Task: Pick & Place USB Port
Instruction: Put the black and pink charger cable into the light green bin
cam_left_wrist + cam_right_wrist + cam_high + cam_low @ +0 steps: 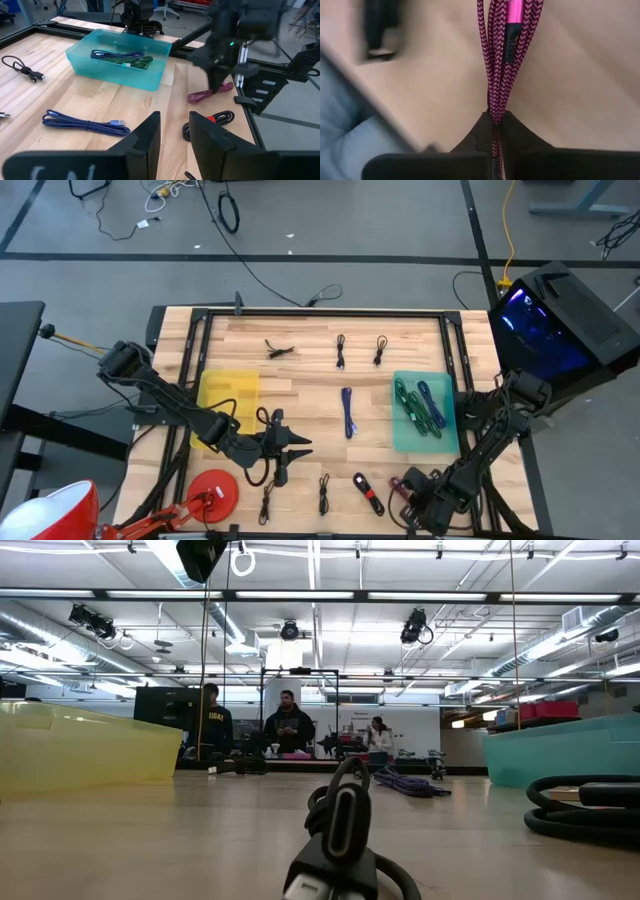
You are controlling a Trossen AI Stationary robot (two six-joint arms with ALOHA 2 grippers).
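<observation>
The robot's right gripper needs to release the magenta cable on the far half of the green cables (405,396) in the teal bin.
My right gripper (412,486) is at the table's near right and is shut on a magenta braided USB cable (496,60). In the left wrist view that cable (210,93) shows under the right gripper (218,82). My left gripper (292,448) hovers open at the near middle, pointing toward the table's right, with nothing between its fingers (174,137). A teal bin (402,435) at the right holds green and blue cables (122,57). A yellow bin (228,392) stands at the left. My right gripper pinches the magenta cable's bundled strands (495,112) between its two fingers, several strands together. The fingers come from above, slanting down. The bundle runs on away from the fingers with its pink plug (511,42) beside the strands. In the left wrist view its far end (196,96) lies on the table.
A blue cable (347,412) lies mid-table and three black cables (341,352) lie at the far side. A black-and-red cable (368,493), further black cables (325,495) and a red disc (215,490) lie along the near edge. A black loop (263,420) lies beside my left wrist.
</observation>
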